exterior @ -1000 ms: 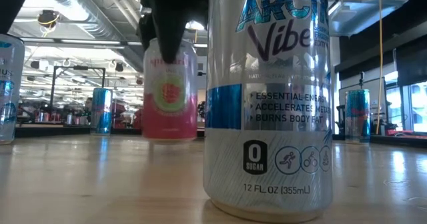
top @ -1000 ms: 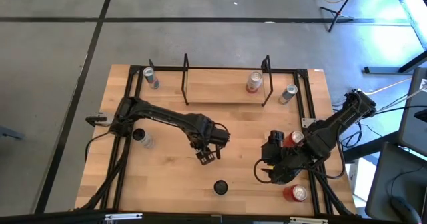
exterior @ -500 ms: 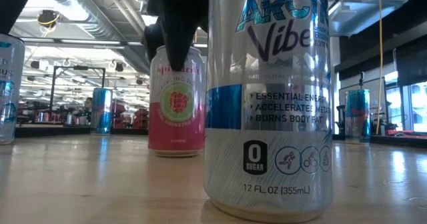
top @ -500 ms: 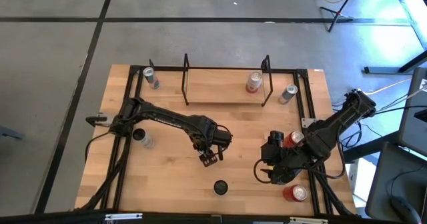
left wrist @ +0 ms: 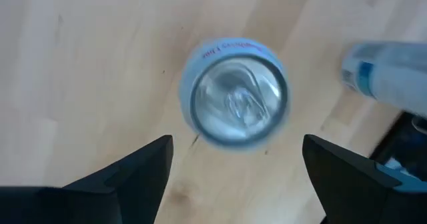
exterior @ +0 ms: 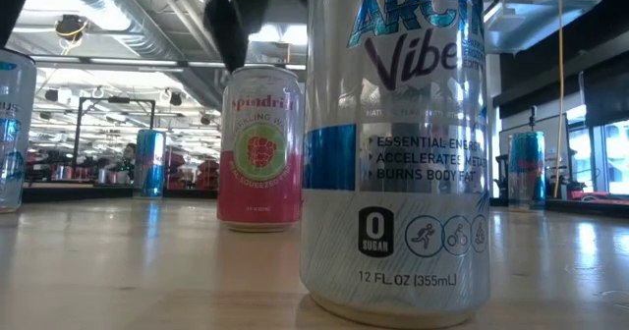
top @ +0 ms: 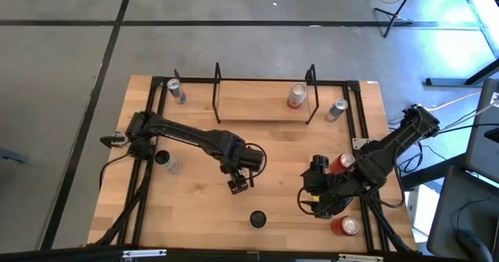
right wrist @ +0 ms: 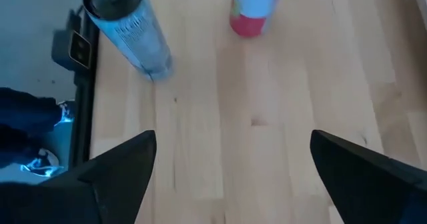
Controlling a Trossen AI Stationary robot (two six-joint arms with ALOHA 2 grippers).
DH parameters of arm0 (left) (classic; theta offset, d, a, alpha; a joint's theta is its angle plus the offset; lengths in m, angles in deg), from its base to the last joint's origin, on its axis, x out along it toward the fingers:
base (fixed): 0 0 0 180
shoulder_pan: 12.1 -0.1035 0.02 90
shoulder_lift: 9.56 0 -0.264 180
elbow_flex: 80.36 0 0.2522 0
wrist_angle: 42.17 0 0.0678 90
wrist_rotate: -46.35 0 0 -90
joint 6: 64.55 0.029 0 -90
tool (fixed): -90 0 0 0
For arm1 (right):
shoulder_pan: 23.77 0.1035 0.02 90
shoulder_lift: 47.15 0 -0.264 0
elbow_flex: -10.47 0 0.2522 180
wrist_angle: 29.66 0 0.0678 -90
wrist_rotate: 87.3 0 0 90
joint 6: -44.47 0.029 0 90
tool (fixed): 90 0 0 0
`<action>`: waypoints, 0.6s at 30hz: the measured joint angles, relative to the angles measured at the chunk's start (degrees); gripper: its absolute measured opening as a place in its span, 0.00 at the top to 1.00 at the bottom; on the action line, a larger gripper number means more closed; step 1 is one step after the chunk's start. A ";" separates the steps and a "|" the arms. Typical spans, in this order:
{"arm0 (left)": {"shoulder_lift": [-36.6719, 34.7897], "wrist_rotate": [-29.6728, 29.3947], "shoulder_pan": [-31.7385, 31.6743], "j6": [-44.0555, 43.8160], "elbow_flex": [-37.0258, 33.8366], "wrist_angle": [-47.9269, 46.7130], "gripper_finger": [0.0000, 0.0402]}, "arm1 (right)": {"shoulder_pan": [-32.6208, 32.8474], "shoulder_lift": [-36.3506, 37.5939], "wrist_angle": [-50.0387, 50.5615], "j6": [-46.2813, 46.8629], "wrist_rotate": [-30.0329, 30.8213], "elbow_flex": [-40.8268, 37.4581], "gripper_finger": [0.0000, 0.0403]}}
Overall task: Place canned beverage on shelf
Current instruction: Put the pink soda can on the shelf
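My right gripper needs to close next on the pink and white can's upper sides [top: 246, 174], where it stands in the middle of the table under my left gripper.
A pink and white can [exterior: 258, 148] stands upright on its base on the wooden tabletop, mid-table. In the left wrist view its silver top [left wrist: 233, 94] shows from above. My left gripper [left wrist: 237, 144] hangs open above it, a finger on either side, clear of it; it also shows in the high view [top: 240, 182] and the low view [exterior: 241, 16]. The shelf [top: 265, 110], a narrow plank with a black wire frame at each end, sits at the far edge with one pink can [top: 296, 96] on it. My right gripper [right wrist: 233, 164] is open and empty at the near right [top: 310, 193].
A tall silver and blue can [exterior: 393, 143] stands near the table's front edge [top: 257, 217]. More cans stand at the far left [top: 177, 90], the left [top: 166, 161], the far right [top: 337, 109] and the right [top: 344, 162] [top: 345, 226]. Black rails [top: 361, 114] border the tabletop.
My left gripper has lowered the pink can onto the tabletop, let go of it and gone up. The can, a little above the wood a second ago, now stands upright on its own.
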 joint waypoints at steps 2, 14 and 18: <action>-3.11 -1.87 0.99 1.42 0.00 -0.49 0.21 | -0.05 -0.32 -1.78 -0.22 2.10 0.00 0.05; -24.29 -22.01 16.03 3.43 -10.78 3.34 0.21 | -12.86 -4.64 -21.62 -9.83 -0.56 0.02 0.05; -32.02 -26.31 21.19 -1.74 -20.65 8.01 0.21 | -17.30 -7.21 -25.12 -10.87 -3.05 0.02 0.05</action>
